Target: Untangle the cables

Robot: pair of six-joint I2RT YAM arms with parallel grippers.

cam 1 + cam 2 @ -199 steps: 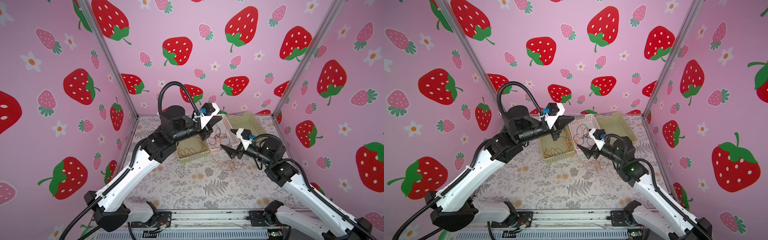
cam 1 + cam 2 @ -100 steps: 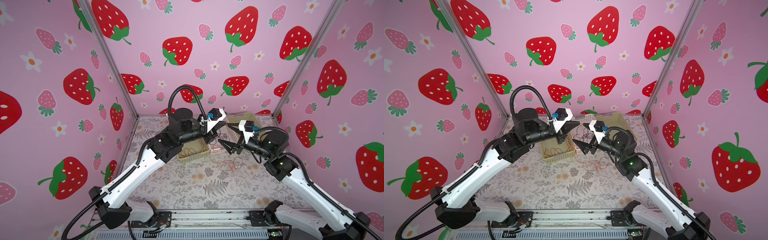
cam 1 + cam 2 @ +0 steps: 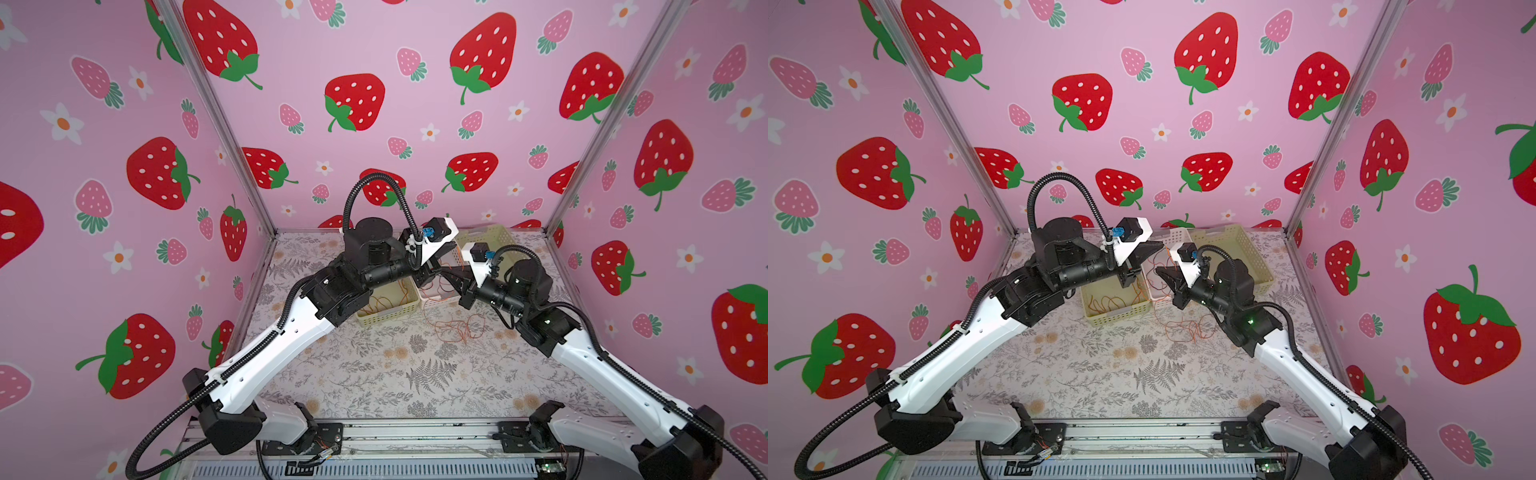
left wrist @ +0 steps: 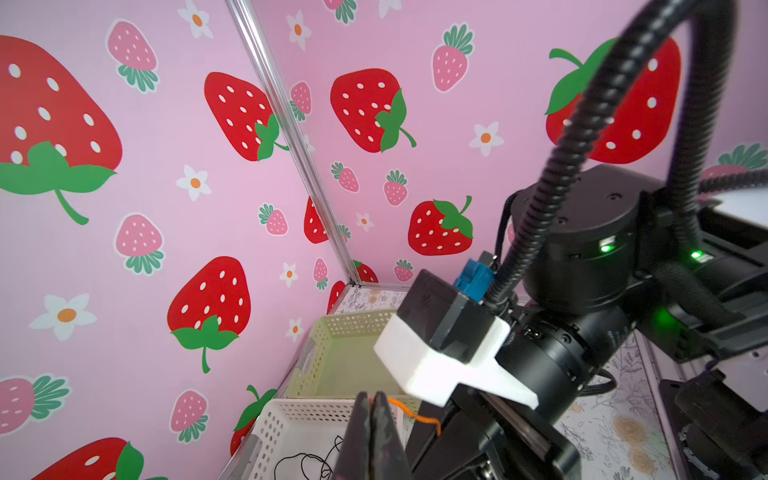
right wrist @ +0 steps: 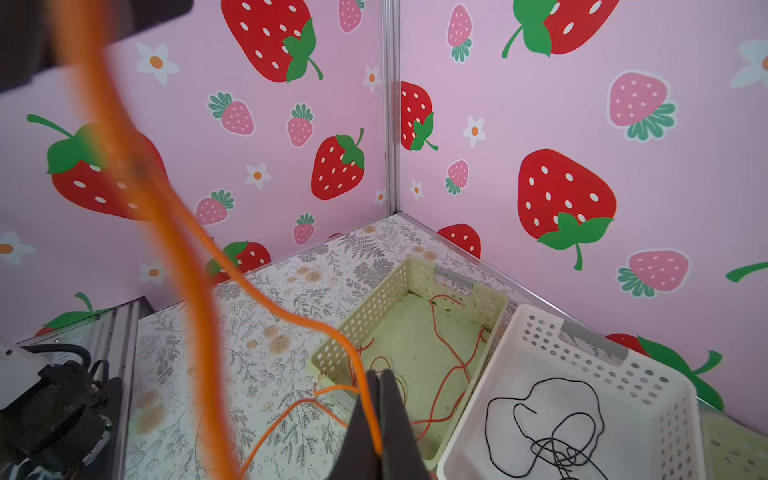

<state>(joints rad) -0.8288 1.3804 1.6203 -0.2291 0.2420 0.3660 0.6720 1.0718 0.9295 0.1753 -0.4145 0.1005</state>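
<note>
The orange cable will lie inside the yellow-green basket (image 3: pixel 488 260) behind my right gripper once that gripper lets it go. The orange cable is now held up above the baskets.
My left gripper (image 4: pixel 372 400) is shut on an orange cable (image 4: pixel 415 417) that pokes out beside its tip. My right gripper (image 5: pixel 380 376) is shut on the same orange cable (image 5: pixel 361 374), which loops up past the camera and down to the table. In both top views the two grippers (image 3: pixel 1158 246) (image 3: pixel 1158 272) meet tip to tip above the baskets. Below them the orange cable lies in a loose tangle (image 3: pixel 457 328) (image 3: pixel 1187 328) on the table. A brownish-orange cable (image 5: pixel 453 365) (image 3: pixel 1113 305) lies in a yellow-green basket (image 5: pixel 374 307). A black cable (image 5: pixel 552 419) (image 4: pixel 307 461) is coiled in the white basket (image 5: pixel 582 345).
A second yellow-green basket (image 3: pixel 1237 245) (image 3: pixel 494 237) stands at the back right, by the wall. The three baskets sit side by side along the back of the floral table (image 3: pixel 415 374). Pink strawberry walls close in the left, back and right sides.
My right gripper has gone from open to shut, now pinching the orange cable. Both grippers have drawn together above the baskets; the left one has stayed shut.
</note>
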